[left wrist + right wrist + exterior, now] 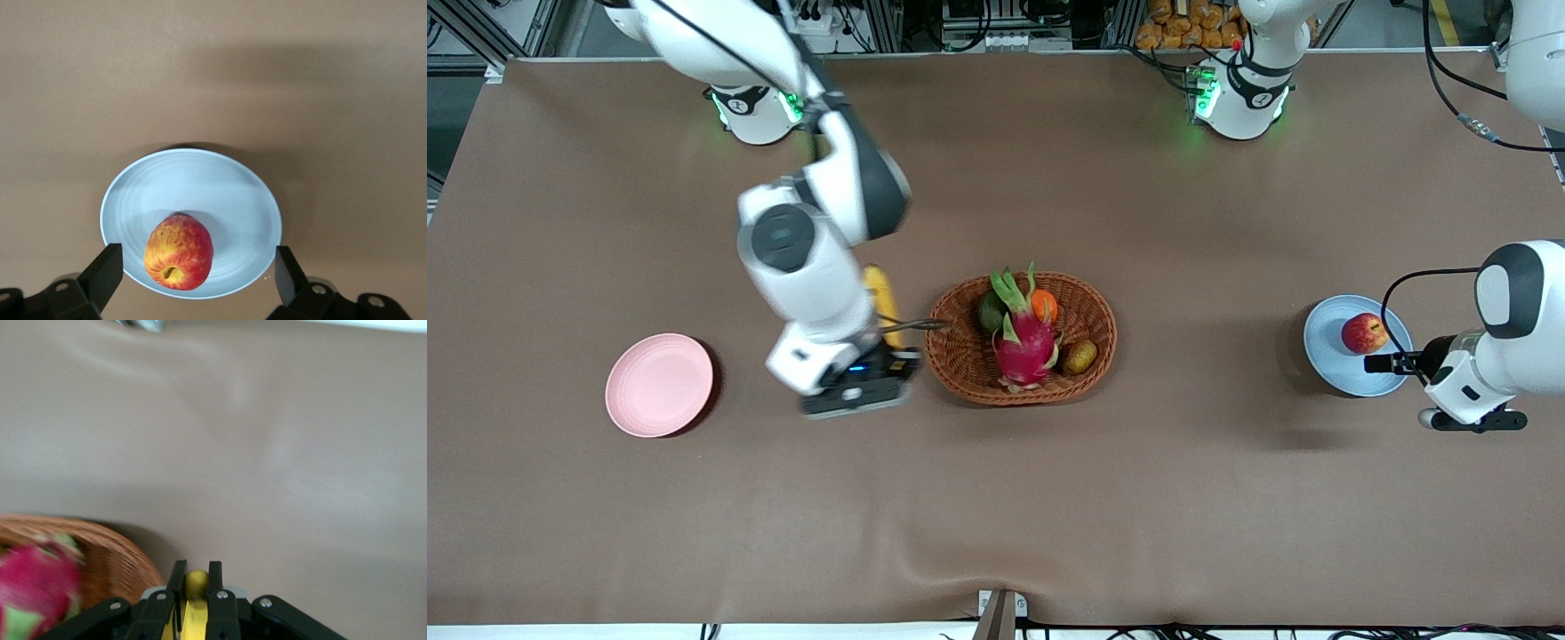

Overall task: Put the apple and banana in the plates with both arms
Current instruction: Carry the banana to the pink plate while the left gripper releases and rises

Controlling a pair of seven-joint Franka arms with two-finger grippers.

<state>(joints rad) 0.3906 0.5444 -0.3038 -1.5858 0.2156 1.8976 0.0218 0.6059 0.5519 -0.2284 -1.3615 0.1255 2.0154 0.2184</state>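
I should let go of the banana, now held over the table beside the basket, with my right gripper on the empty pink plate (645, 364), with one end of the banana sticking out over the plate's rim.
The apple (1364, 333) lies in the light blue plate (1334, 360) at the left arm's end of the table. My left gripper (1380, 363) is open just beside the plate, and in the left wrist view (198, 267) its fingers stand wide on either side of the apple (179, 252) and the blue plate (200, 183) without touching them. My right gripper (195, 572) is shut on the yellow banana (196, 583). It holds the banana (882, 300) over the table right beside the basket. The pink plate (659, 384) lies empty toward the right arm's end.
An oval wicker basket (959, 360) at the table's middle holds a dragon fruit (1024, 342), an orange fruit (1045, 304), a dark green fruit (991, 311) and a brown-green fruit (1080, 356). Its rim (113, 550) shows in the right wrist view.
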